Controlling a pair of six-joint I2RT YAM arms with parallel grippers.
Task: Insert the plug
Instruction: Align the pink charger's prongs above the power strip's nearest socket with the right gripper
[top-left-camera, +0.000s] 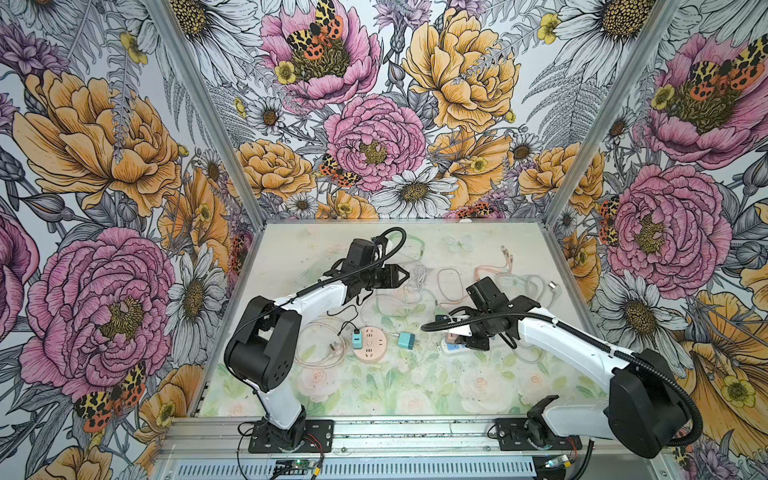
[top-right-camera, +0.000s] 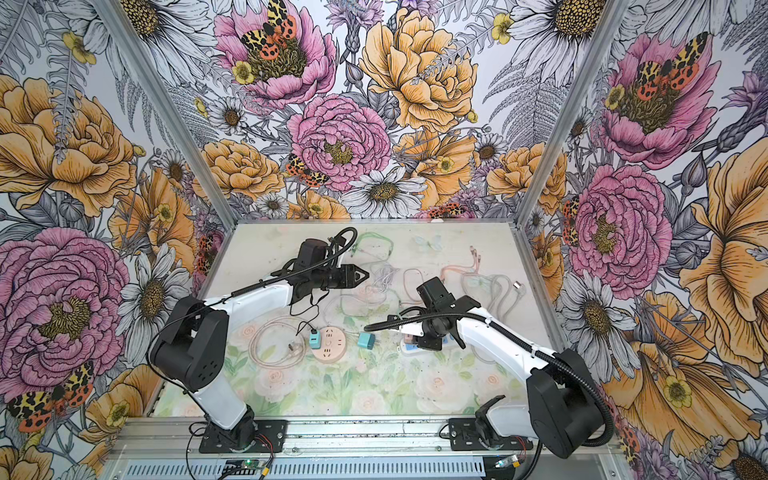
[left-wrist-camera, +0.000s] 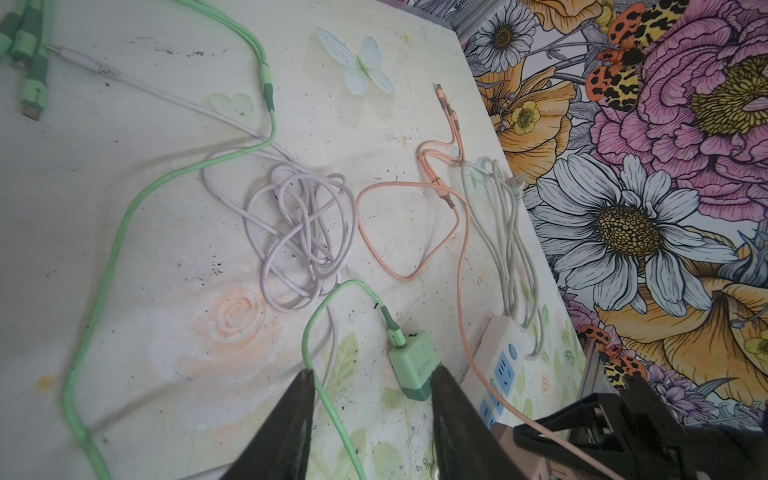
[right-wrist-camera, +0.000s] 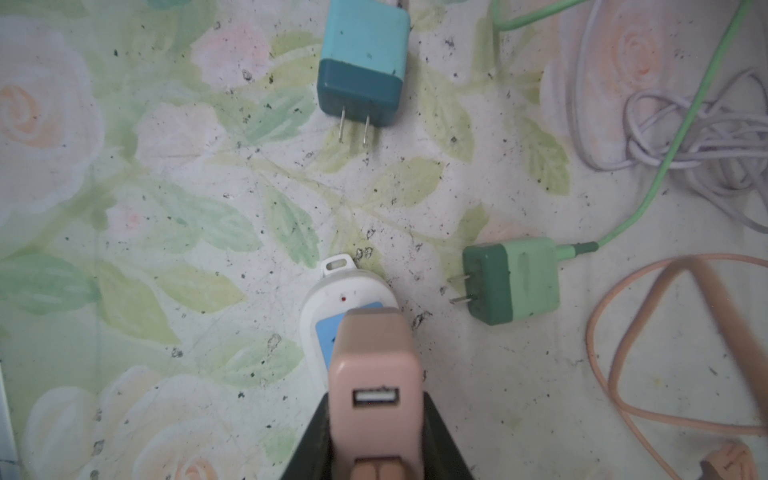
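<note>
Next, my right gripper lets go of the pink plug on the end socket of the white power strip (top-left-camera: 455, 329) (right-wrist-camera: 373, 369), the one nearest the power strip's hanging loop.
My right gripper (right-wrist-camera: 376, 419) is shut on a pink plug (right-wrist-camera: 374, 374), a small charger block with a USB port facing the wrist camera. The block is low over one end of a white power strip (right-wrist-camera: 328, 299) with blue sockets. In both top views the pink plug (top-left-camera: 454, 337) (top-right-camera: 409, 338) sits over the strip (top-left-camera: 451, 349) at centre right. Whether its prongs are in a socket is hidden. My left gripper (top-left-camera: 405, 275) (left-wrist-camera: 374, 370) hangs open above the cables further back, with nothing between its fingers.
A green charger (right-wrist-camera: 515, 280) on a green cable and a loose teal charger (right-wrist-camera: 361, 62) lie near the strip. A round pink socket hub (top-left-camera: 370, 343) carries another teal charger (top-left-camera: 356, 337). A tangled lilac cable (left-wrist-camera: 299, 232) and an orange cable (left-wrist-camera: 399, 232) lie further back.
</note>
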